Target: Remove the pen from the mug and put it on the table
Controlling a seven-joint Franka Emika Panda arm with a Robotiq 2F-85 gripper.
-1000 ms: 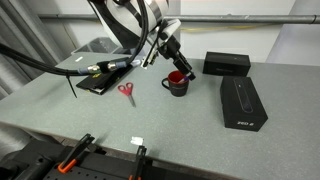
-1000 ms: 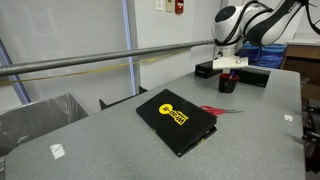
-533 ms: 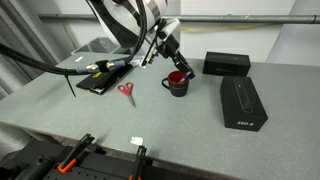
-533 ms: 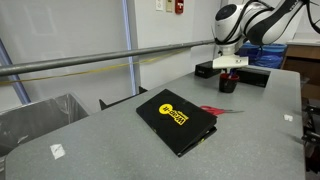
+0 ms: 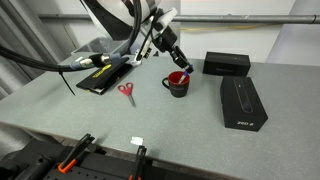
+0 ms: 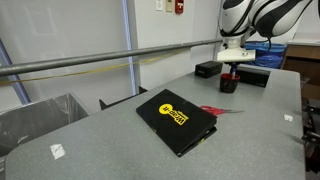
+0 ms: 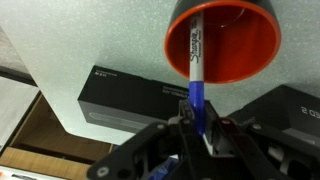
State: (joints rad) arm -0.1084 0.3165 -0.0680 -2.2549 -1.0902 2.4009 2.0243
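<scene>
I need to set the pen down with my gripper on the bare grey table (image 5: 166, 110) in front of the black mug. The pen now points into the mug's opening.
In the wrist view my gripper (image 7: 197, 125) is shut on the blue end of the pen (image 7: 195, 55). The pen's pale barrel points into the red inside of the mug (image 7: 250, 65), and its far end lies within the mug's opening. In both exterior views the black mug (image 5: 178, 85) (image 6: 228, 85) stands on the grey table (image 5: 180, 135) (image 6: 100, 145). The gripper (image 5: 179, 62) (image 6: 231, 68) hangs just above it. The pen itself is plain to see there, its blue end in the gripper and its white barrel dipping into the mug.
Red-handled scissors (image 5: 126, 93) (image 6: 215, 110) lie beside the mug. A black book with a yellow logo (image 6: 175, 120) (image 5: 100, 80) lies further along. Two black boxes (image 5: 242, 102) (image 5: 227, 64) flank the mug. Orange clamps (image 5: 75, 150) sit at the table's front edge.
The jaws went from open to shut on the pen's blue end. The arm has then risen a little above the mug, drawing the pen upward.
</scene>
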